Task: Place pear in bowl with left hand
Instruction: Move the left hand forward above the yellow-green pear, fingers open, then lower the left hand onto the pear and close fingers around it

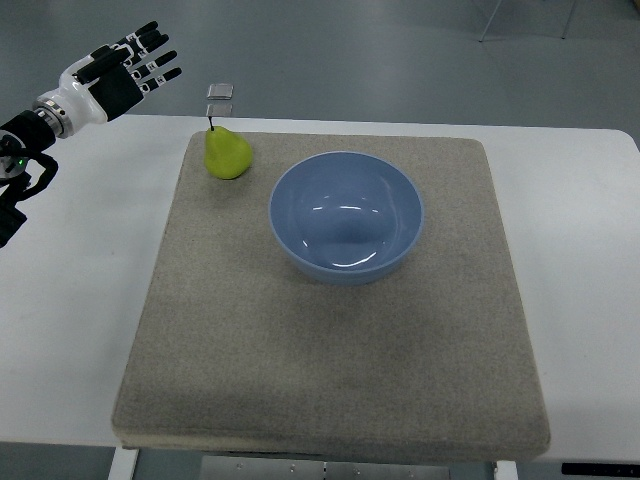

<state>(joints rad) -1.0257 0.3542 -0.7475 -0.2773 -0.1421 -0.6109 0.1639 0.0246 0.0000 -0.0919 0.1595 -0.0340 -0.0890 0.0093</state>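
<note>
I will next close my left gripper around the pear's middle point(227, 153), below the yellow-green pear's dark stem.
A yellow-green pear point(227, 153) with a dark stem stands upright on the grey mat point(330, 330), near its far left corner. A light blue bowl point(346, 216) sits empty on the mat, to the right of the pear and a little nearer. My left hand point(140, 62) is raised at the top left, over the table's far left edge, up and to the left of the pear. Its fingers are spread and hold nothing. The right arm is out of view.
The mat lies on a white table point(590, 260). Two small grey squares point(220, 98) show on the floor just beyond the table's far edge, behind the pear. Grey floor lies beyond the table.
</note>
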